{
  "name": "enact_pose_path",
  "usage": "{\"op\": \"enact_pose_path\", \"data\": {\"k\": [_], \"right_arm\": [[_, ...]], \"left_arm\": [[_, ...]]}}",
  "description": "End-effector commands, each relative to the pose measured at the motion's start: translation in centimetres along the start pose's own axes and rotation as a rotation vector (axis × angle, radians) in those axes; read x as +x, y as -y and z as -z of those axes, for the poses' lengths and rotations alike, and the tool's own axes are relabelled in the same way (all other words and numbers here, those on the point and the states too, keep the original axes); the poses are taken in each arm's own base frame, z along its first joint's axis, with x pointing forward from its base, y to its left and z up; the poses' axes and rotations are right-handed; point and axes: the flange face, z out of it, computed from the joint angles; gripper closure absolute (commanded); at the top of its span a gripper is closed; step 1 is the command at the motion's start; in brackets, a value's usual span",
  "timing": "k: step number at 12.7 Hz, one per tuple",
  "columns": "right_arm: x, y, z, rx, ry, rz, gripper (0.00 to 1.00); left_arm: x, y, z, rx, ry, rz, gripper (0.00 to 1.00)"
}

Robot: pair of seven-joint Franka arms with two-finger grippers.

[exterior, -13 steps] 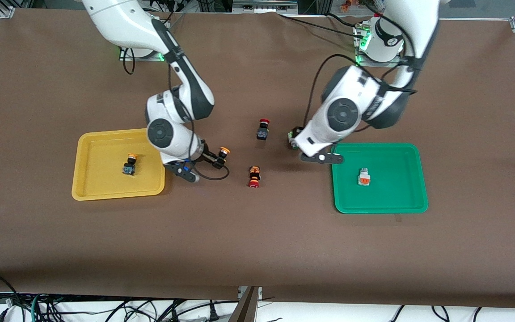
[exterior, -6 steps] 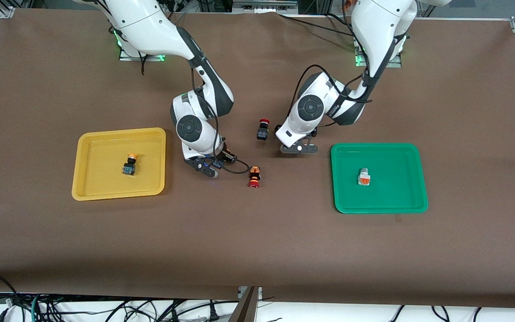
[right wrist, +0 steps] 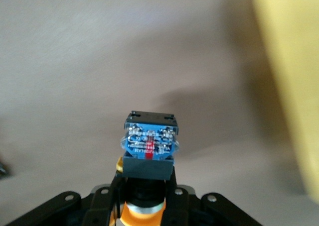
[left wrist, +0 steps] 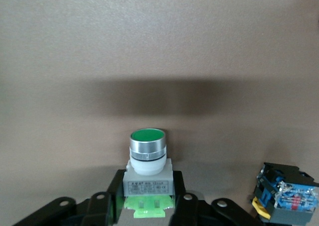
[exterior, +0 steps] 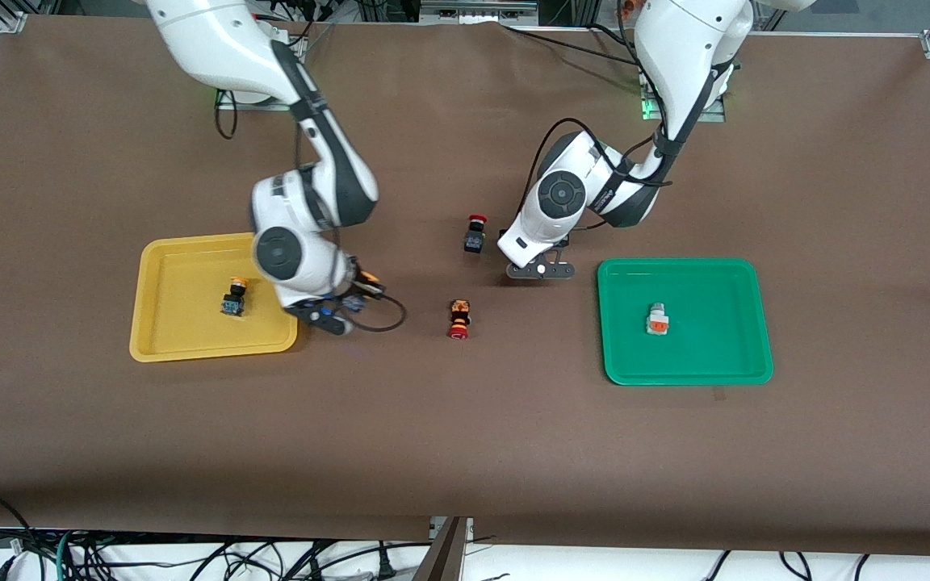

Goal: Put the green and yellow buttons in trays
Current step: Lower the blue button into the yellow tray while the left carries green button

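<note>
Next, my left gripper releases the green button in the green tray [exterior: 713, 333] next to the whitish-grey button with the orange front.
My right gripper [exterior: 358, 292] is shut on a yellow button [right wrist: 149, 149] with an orange cap and a blue-black body, and holds it above the cloth beside the yellow tray [exterior: 182, 331]. The tray's edge also shows in the right wrist view [right wrist: 294, 86]. Another yellow button [exterior: 234, 297] lies in that tray. My left gripper [exterior: 531, 260] is shut on a green button [left wrist: 147, 159] with a whitish-grey body, low over the cloth between a red-capped switch and the green tray [exterior: 715, 347]. A whitish-grey, orange-faced button [exterior: 656, 319] lies in the green tray.
Two red-capped black switches lie mid-table: one [exterior: 475, 234] beside my left gripper, also in the left wrist view [left wrist: 285, 198]; the other [exterior: 458, 318] nearer the front camera. A black cable loops by my right gripper.
My right gripper has moved with the yellow button from mid-table toward the yellow tray. My left arm has stayed still over the last half second.
</note>
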Motion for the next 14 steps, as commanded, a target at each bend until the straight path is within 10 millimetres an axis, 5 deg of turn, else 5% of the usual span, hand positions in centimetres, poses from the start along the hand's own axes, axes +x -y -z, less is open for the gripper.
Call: {"op": "enact_pose_path", "data": {"k": [1,4,6,7,8,9,10,13,14], "right_arm": [[2.1,-8.3,3.3,-0.009,0.029,0.174,1.00],[3.3,-14.2,-0.2,-0.025,0.000,0.236,1.00],[3.6,-15.2,-2.5,-0.021,-0.043,0.212,1.00],[3.7,-15.2,-3.3,-0.007,-0.037,0.193,0.91],[3.9,-15.1,-3.3,0.012,-0.036,0.177,0.60],[4.0,-14.5,-2.7,0.022,-0.040,0.174,0.13],[4.0,-14.1,-1.6,0.034,-0.036,0.174,0.01],[2.5,-12.0,5.3,0.095,-0.027,0.132,0.01],[1.7,-11.7,7.6,0.107,-0.027,0.123,0.01]], "left_arm": [[0.4,1.3,6.1,0.049,0.062,0.009,1.00],[3.7,6.2,14.8,0.172,0.153,-0.002,1.00],[6.9,12.7,16.5,0.253,0.153,-0.093,1.00],[8.7,16.5,16.6,0.240,0.160,-0.157,1.00],[10.5,20.2,16.6,0.205,0.143,-0.204,1.00],[12.6,24.7,16.1,0.174,0.126,-0.258,0.98],[14.0,28.1,15.2,0.159,0.107,-0.326,0.92],[17.0,33.8,11.2,0.127,0.016,-0.427,0.83],[17.3,33.9,10.2,0.121,0.013,-0.445,0.74]]}}
